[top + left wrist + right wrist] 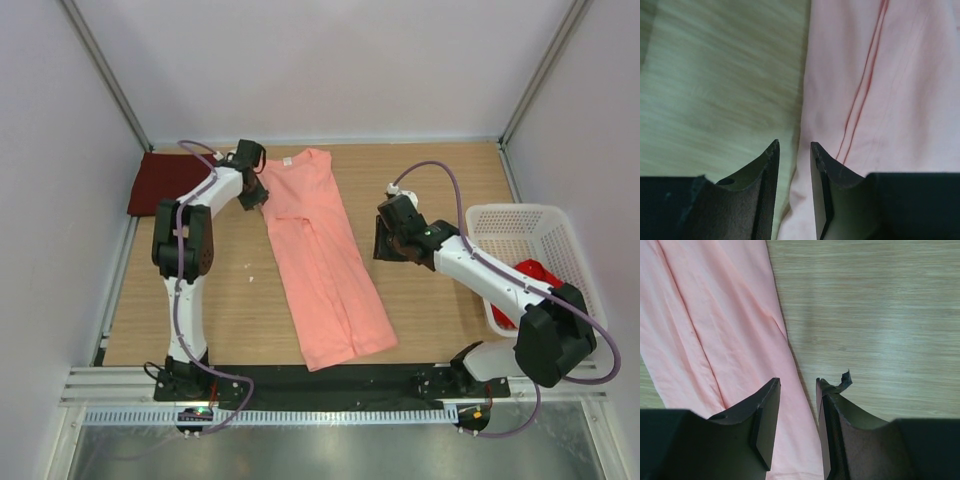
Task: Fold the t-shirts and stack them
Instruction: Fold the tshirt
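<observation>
My right gripper is to close next on the hem corner (392,345) of the salmon-pink t-shirt, on the side toward the white basket.
The salmon-pink t-shirt (325,260) lies folded lengthwise in a long strip, running diagonally across the middle of the table. The dark maroon t-shirt (160,185) lies folded at the far left. The bright red t-shirt (535,277) sits in the basket. My left gripper (255,196) is open at the pink shirt's upper left edge; in the left wrist view (795,144) that edge (880,90) runs between the fingers without being pinched. My right gripper (384,243) is open just right of the shirt; in the right wrist view (797,381) it hovers over the shirt's right edge (715,325).
A white perforated basket (520,222) stands at the right edge of the wooden table (440,190). White walls and metal frame posts enclose the back and sides. A torn bit of tape sticks up from the right finger (844,381).
</observation>
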`<move>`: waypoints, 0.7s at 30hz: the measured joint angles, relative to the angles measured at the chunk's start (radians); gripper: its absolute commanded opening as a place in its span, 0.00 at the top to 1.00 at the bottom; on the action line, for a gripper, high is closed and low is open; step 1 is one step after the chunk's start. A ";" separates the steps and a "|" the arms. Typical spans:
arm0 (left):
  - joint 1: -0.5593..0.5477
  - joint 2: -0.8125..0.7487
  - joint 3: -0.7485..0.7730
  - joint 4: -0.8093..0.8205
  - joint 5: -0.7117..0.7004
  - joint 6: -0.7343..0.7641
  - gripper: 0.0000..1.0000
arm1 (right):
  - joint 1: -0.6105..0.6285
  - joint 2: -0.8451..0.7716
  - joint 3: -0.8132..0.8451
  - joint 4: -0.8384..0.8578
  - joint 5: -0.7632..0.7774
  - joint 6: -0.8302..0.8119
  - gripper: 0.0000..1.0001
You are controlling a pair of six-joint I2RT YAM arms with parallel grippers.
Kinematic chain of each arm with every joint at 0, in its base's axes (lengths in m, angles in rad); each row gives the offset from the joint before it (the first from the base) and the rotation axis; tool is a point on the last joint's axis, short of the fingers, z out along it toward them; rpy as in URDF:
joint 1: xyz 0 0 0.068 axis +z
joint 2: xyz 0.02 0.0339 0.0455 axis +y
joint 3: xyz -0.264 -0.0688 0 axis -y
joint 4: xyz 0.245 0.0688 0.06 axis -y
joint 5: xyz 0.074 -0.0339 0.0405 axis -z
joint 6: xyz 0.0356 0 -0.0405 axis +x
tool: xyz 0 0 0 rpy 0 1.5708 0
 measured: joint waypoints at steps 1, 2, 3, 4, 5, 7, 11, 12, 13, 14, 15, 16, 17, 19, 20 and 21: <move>0.007 0.029 0.032 0.001 0.011 0.009 0.68 | 0.000 -0.003 0.000 0.000 0.002 0.000 0.58; 0.013 0.058 0.063 0.002 0.019 0.017 0.69 | -0.002 -0.003 0.000 0.000 0.003 -0.001 0.58; 0.018 0.083 0.089 0.004 0.027 0.024 0.71 | -0.003 -0.003 0.000 0.000 0.005 -0.002 0.58; 0.022 0.109 0.116 0.000 0.035 0.030 0.72 | -0.004 -0.003 0.000 -0.001 0.007 -0.003 0.58; 0.024 0.133 0.143 0.000 0.041 0.039 0.74 | -0.005 -0.003 0.000 -0.001 0.010 -0.003 0.58; 0.025 0.158 0.193 0.001 0.053 0.047 0.88 | -0.006 -0.003 0.000 -0.002 0.015 -0.004 0.58; 0.026 0.217 0.274 -0.003 0.058 0.077 0.99 | -0.011 -0.003 0.000 -0.004 0.026 -0.007 0.58; 0.026 0.229 0.296 -0.004 0.059 0.085 1.00 | -0.011 -0.003 0.000 -0.006 0.027 -0.007 0.58; 0.027 0.244 0.318 -0.004 0.061 0.093 1.00 | -0.011 -0.003 0.000 -0.008 0.027 -0.007 0.58; 0.029 0.266 0.353 -0.008 0.064 0.098 1.00 | -0.012 -0.003 0.000 -0.010 0.025 -0.007 0.58; 0.032 0.287 0.389 -0.008 0.068 0.102 1.00 | -0.012 -0.006 -0.001 -0.010 0.023 -0.006 0.58; 0.036 0.308 0.422 -0.007 0.075 0.107 1.00 | -0.012 -0.012 -0.008 -0.006 0.015 -0.005 0.58; 0.041 0.326 0.451 -0.008 0.085 0.114 1.00 | -0.013 -0.024 -0.020 -0.005 0.005 -0.003 0.58; 0.051 0.346 0.485 -0.007 0.101 0.123 0.95 | -0.013 -0.051 -0.051 -0.001 -0.014 0.002 0.58; 0.058 0.351 0.494 -0.007 0.111 0.128 0.89 | -0.013 -0.064 -0.068 -0.001 -0.023 0.004 0.58; 0.064 0.352 0.496 -0.008 0.120 0.133 0.78 | -0.013 -0.076 -0.088 0.000 -0.032 0.006 0.58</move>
